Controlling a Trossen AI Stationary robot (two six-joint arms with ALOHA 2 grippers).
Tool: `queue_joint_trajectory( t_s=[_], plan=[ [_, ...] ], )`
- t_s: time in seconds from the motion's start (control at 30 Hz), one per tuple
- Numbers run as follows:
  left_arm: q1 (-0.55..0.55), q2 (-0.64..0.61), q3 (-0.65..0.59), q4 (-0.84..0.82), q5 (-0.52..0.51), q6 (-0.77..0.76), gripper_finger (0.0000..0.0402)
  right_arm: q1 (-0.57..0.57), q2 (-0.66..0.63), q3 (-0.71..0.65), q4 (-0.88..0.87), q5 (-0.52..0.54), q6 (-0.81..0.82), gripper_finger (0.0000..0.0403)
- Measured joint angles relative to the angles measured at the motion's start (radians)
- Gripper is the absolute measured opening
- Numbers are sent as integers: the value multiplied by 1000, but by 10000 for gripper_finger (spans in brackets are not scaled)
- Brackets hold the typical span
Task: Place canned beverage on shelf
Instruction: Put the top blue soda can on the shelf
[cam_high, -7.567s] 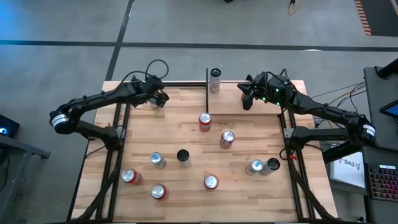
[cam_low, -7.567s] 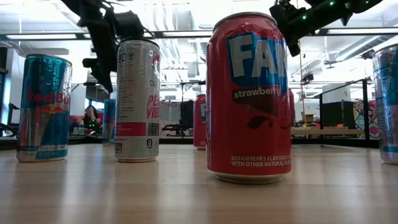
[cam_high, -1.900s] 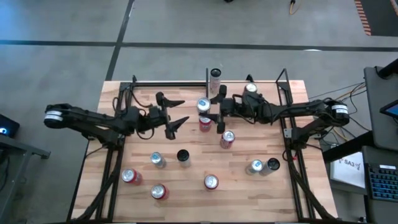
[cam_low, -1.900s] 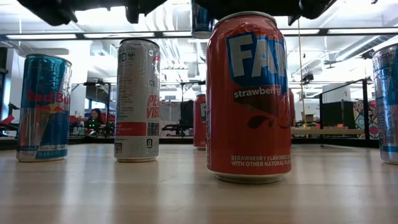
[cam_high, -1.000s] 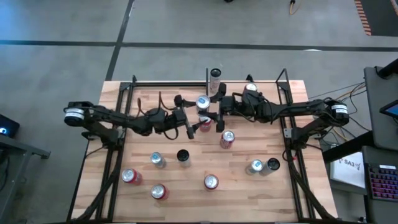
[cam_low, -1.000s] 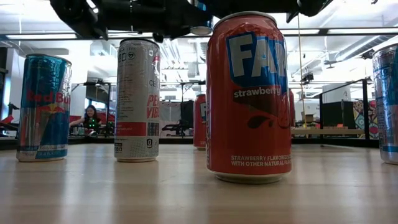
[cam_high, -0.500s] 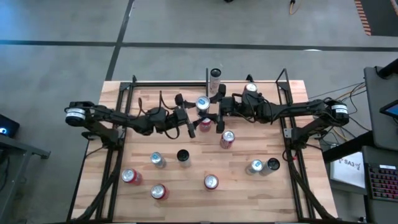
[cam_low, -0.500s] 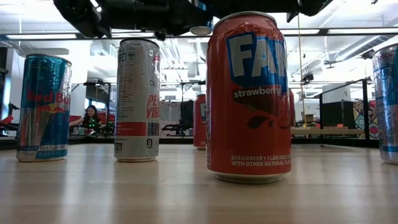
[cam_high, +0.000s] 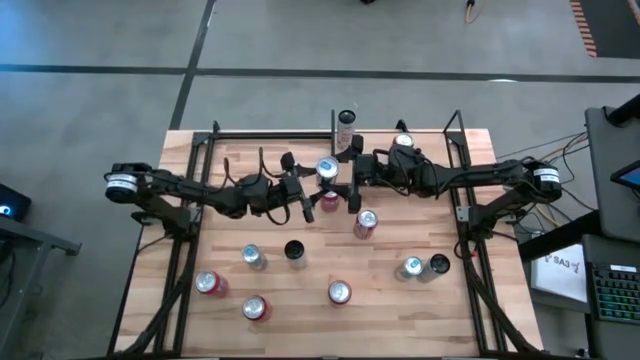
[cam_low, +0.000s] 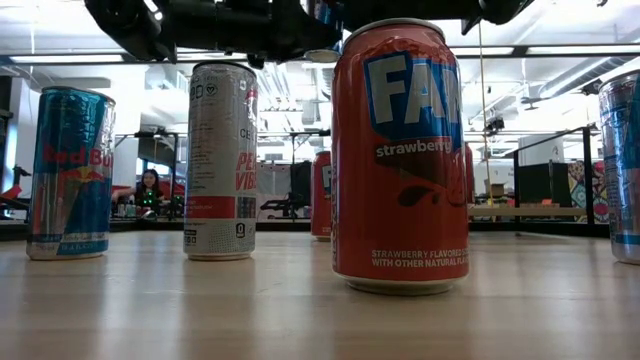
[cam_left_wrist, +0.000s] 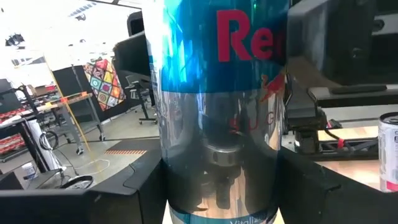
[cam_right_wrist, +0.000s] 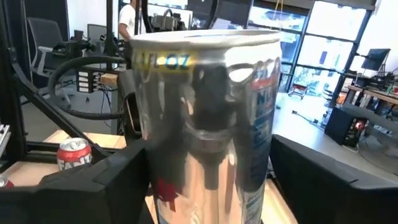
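My right gripper, level with the side of the blue-and-silver can, needs to rise, tip down and take the can's top end (cam_high: 327, 166) before my left gripper opens.
A blue-and-silver can (cam_high: 326, 169) hangs upright in the air over the middle of the table, between my two grippers. My left gripper (cam_high: 308, 188) reaches in from the table's left and is shut on it. My right gripper (cam_high: 350, 185) comes from the right and stands open, one finger on either side of the same can (cam_right_wrist: 205, 124). In the low view only the can's bottom end (cam_low: 322, 52) shows under the dark grippers. The shelf (cam_high: 428, 148), light wood with black rods, is at the table's far edge, right of the middle; a can with a silver top (cam_high: 403, 142) stands on it. My left gripper pinches the can's two opposite side walls (cam_left_wrist: 168, 162) between its two fingers (cam_left_wrist: 140, 186). The fingers come in level from the table's left. The can stands upright in the hold, lifted clear of the table and of the cans below.
Several cans stand on the table: a red one (cam_high: 329, 199) right under the grippers, another (cam_high: 365, 222) near it, a black one (cam_high: 294, 250), more toward the near edge. A white can (cam_high: 346, 125) stands by the black post at the far edge.
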Motion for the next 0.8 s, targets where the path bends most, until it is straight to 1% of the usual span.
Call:
queue_joint_trajectory(
  t_s=[0.13, 0.33, 0.53, 0.7, 0.8],
  plan=[
    [-13, -2, -18, -2, -55, 9, 212, 0, -10, 60, -134, 1, -4, 321],
    [-33, -26, -52, -3, -137, 32, 212, 0, -14, 221, -454, 7, -11, 324],
    [-38, -45, -57, -35, -154, 33, 212, 0, -14, 376, -723, 11, -40, 323],
    [-38, -45, -57, -36, -154, 39, 212, 0, -14, 457, -850, 11, -41, 325],
    [-38, -45, -57, -37, -155, 39, 212, 0, -11, 471, -860, 10, -42, 325]
  ],
)
